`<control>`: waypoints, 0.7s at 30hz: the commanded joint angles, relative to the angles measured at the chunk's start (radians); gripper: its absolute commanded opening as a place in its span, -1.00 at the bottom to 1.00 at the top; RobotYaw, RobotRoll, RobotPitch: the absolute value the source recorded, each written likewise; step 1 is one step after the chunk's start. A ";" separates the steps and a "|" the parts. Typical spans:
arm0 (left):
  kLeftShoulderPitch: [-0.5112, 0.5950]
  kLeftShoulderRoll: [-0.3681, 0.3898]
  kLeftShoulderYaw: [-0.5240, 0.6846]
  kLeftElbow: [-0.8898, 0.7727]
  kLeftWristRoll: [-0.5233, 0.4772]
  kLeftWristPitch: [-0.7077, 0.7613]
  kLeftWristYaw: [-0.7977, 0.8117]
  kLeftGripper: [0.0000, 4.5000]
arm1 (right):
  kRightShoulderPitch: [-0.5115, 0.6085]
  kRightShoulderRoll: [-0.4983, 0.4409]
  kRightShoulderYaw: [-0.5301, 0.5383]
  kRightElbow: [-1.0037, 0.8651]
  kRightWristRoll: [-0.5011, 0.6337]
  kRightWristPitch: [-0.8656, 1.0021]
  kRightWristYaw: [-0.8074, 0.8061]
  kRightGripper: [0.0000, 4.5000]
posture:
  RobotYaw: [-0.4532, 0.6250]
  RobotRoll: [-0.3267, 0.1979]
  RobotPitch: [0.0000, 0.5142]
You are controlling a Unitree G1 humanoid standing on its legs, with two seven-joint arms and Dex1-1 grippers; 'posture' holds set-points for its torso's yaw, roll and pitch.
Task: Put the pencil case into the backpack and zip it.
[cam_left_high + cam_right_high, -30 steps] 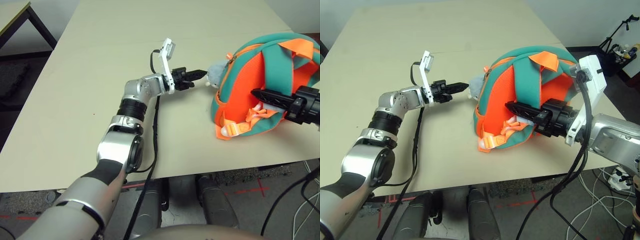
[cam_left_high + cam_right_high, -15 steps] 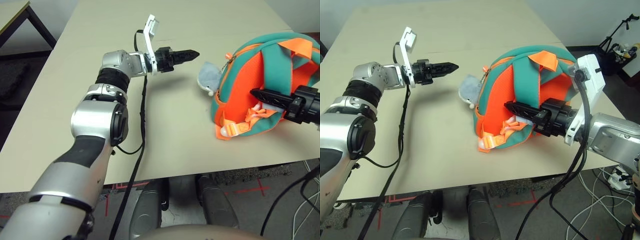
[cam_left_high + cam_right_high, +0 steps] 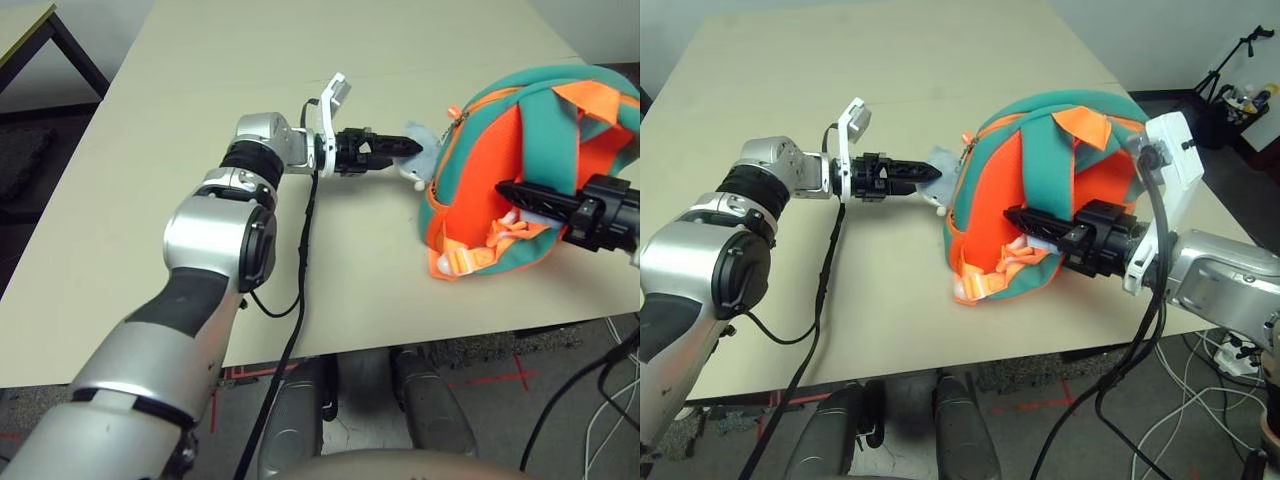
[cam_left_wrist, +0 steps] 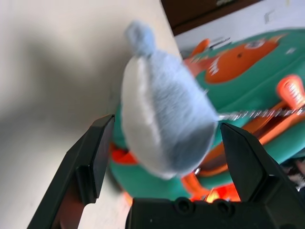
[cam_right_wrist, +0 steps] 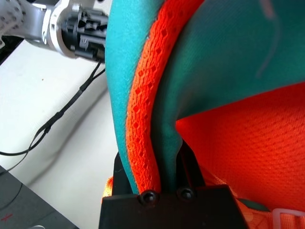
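Note:
The plush tag sits loose at my left fingertips; next I reach deeper, grip the tag's body [image 4: 166, 121] and pull the zipper toward me.
The teal and orange backpack [image 3: 520, 130] stands upright at the right of the beige table [image 3: 200, 120], straps facing me. Its grey round plush tag [image 4: 162, 124] hangs off the left end of the zipper. My left gripper [image 3: 395, 150] is open, with the plush tag [image 3: 418, 152] between its two fingers [image 4: 95, 152], which do not press on it. My right gripper [image 3: 1015, 215] reaches in from the right and is shut on a teal, orange-edged strap [image 5: 147, 95] of the backpack. The pencil case is out of view.
The left arm's black cable [image 3: 300, 250] trails across the table toward the front edge. A dark-framed table [image 3: 60, 40] stands off the far left corner. White cables [image 3: 1230, 350] lie on the floor at the right, nearer than a tripod [image 3: 1230, 70].
My left gripper drew back from the plush tag toward the far left, then returned, and now stands open around it. The right gripper has kept its hold on the strap.

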 commanded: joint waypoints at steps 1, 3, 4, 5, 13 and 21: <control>-0.013 -0.018 0.062 0.024 -0.018 -0.013 0.064 1.00 | 0.027 0.003 0.004 -0.048 0.035 0.007 -0.004 -0.94 | -0.48 0.25 -0.26; -0.011 -0.033 0.092 0.026 -0.027 -0.008 0.087 1.00 | 0.038 0.001 -0.002 -0.052 0.039 0.003 -0.010 -0.94 | -0.49 0.25 -0.26; -0.009 -0.039 0.100 0.025 -0.028 -0.006 0.093 1.00 | 0.042 0.000 -0.003 -0.054 0.041 0.001 -0.012 -0.94 | -0.50 0.25 -0.25; -0.005 -0.046 0.102 0.025 -0.025 -0.003 0.093 1.00 | 0.045 -0.001 -0.004 -0.056 0.042 -0.001 -0.014 -0.94 | -0.50 0.25 -0.25; 0.029 -0.080 0.094 0.023 0.001 0.003 0.103 1.00 | 0.051 -0.006 -0.005 -0.058 0.049 -0.012 -0.023 -0.94 | -0.51 0.25 -0.23; 0.049 -0.083 0.159 0.024 -0.019 -0.075 0.275 0.05 | 0.027 -0.003 0.015 -0.041 0.031 -0.014 -0.010 -0.94 | -0.48 0.25 -0.21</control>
